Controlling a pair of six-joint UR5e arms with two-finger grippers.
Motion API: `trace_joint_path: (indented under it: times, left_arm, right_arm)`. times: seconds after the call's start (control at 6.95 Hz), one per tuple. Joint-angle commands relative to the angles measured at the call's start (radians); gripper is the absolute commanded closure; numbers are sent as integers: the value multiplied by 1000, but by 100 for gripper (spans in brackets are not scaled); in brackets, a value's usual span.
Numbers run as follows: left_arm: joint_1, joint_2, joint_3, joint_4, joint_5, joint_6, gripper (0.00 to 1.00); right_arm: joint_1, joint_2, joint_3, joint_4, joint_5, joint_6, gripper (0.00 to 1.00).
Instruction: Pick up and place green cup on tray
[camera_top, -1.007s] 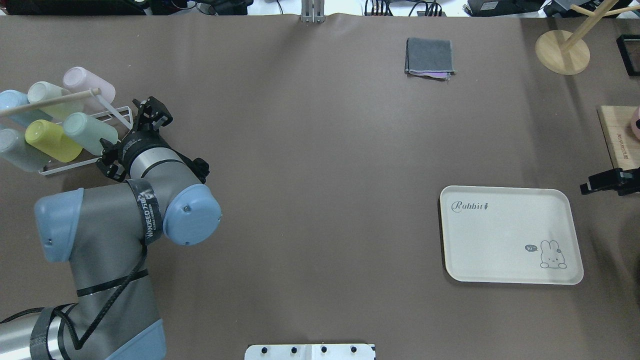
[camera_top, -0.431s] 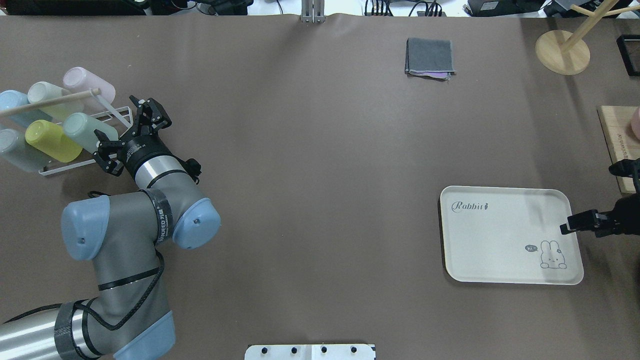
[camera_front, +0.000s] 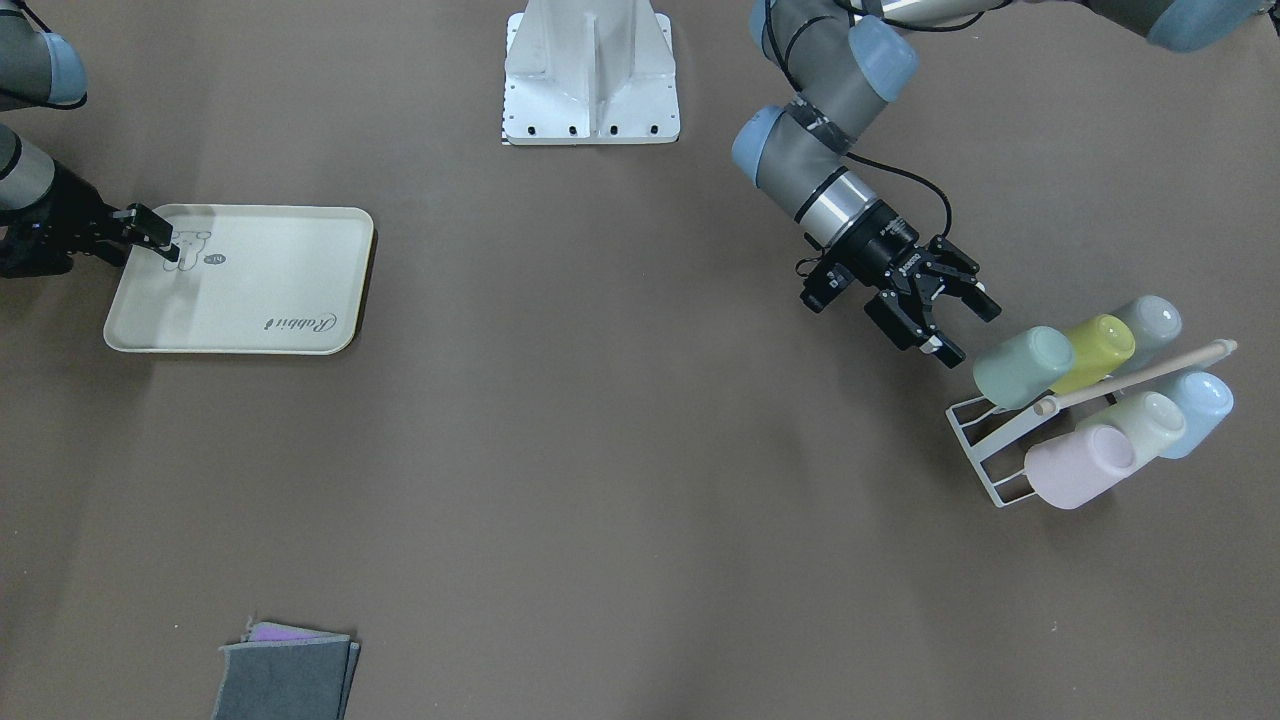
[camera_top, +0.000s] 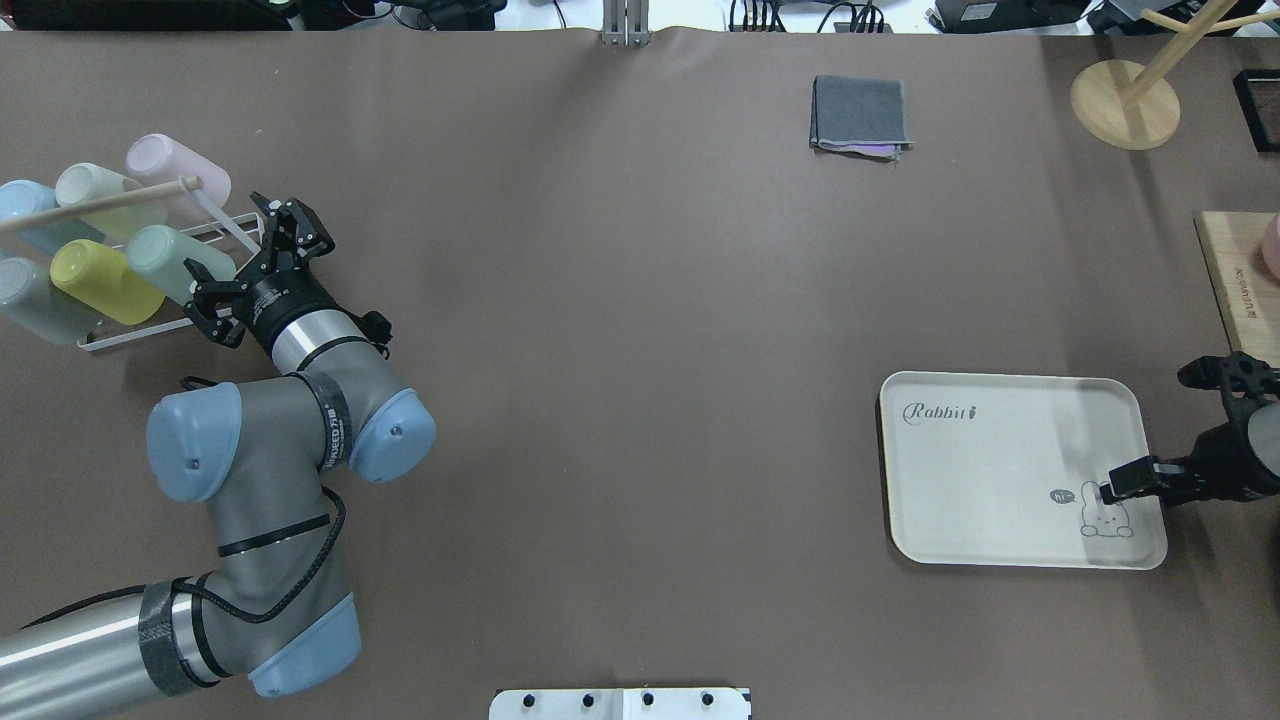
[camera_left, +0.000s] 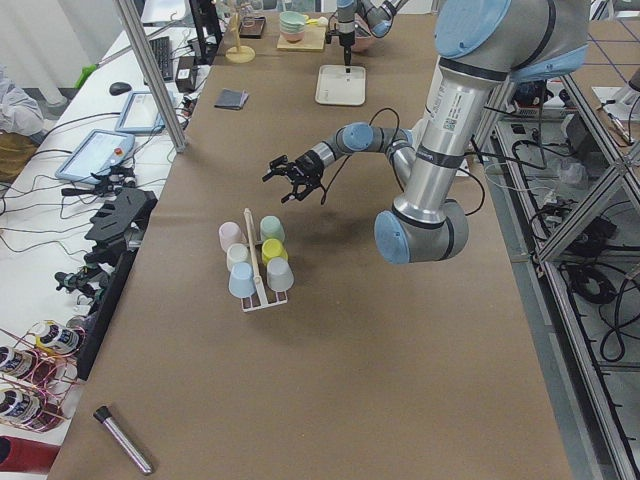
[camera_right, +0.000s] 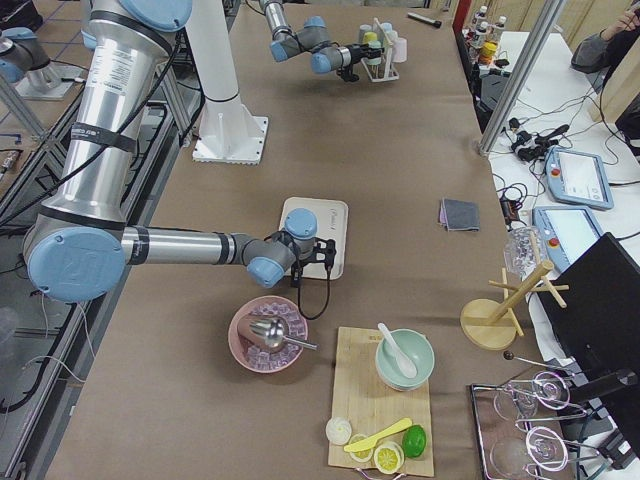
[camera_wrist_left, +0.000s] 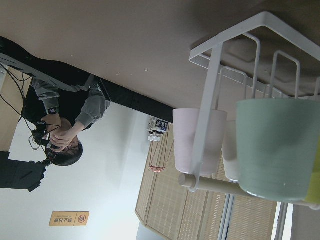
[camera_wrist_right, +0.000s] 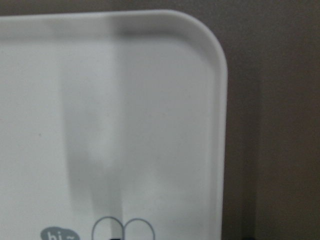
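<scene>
The fingers of my right gripper are open, one above the tray's bunny drawing and the other outside the tray's rim, so they should back away a little and then pinch the tray's short rim (camera_wrist_right: 218, 225) next to the bunny.
The green cup (camera_top: 165, 262) is a mint tumbler standing upside down on a white wire rack (camera_top: 225, 232) at the table's left. It also shows in the front view (camera_front: 1022, 366) and fills the right of the left wrist view (camera_wrist_left: 277, 147). My left gripper (camera_top: 245, 245) is open, with its fingertips just right of the cup's bottom end and not touching it (camera_front: 968, 330). The cream tray (camera_top: 1000, 450) lies at the right, and also shows in the front view (camera_front: 260, 290). My right gripper (camera_top: 1110, 490) is open and empty, low over the tray's bunny drawing (camera_front: 165, 242).
The rack also holds a yellow-green cup (camera_top: 105, 280), a pale cup (camera_top: 95, 190), a pink cup (camera_top: 175, 165), a blue cup and a grey cup, under a wooden rod (camera_top: 100, 205). A folded grey cloth (camera_top: 860, 115) lies near the far edge, right of the middle, and a wooden stand (camera_top: 1125, 100) and a cutting board (camera_top: 1240, 275) are at the far right.
My left gripper has shifted left, closer to the green cup. My right gripper has moved from beside the tray's far corner to over the bunny drawing.
</scene>
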Motion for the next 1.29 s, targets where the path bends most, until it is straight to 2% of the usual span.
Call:
trace_joint_path:
  times: [0.0,0.29,0.43,0.72,0.86,1.01,1.15]
  left_arm:
    - [-19,5,51,-27,-37,-19,2]
    - [-22,2,99,-32,-38,-18,3]
    - [-33,-7,109,-30,-40,-12,3]
    - [-38,-7,134,-30,-40,-9,4]
    - [-36,-8,163,-30,-38,-10,4]
    - [-33,-22,159,-30,-70,-4,4]
    - [-32,-34,146,-30,-183,31,4]
  right_arm:
    - [-10,-3,12,-12,14,6,58]
    - [25,-48,83,-70,107,6,100]
    - [51,-48,85,-83,135,6,100]
    - [56,-45,74,-83,134,0,100]
    - [56,-45,72,-89,128,-2,88]
    - [57,-45,69,-98,124,-11,51]
    - [62,-45,62,-98,123,-13,44]
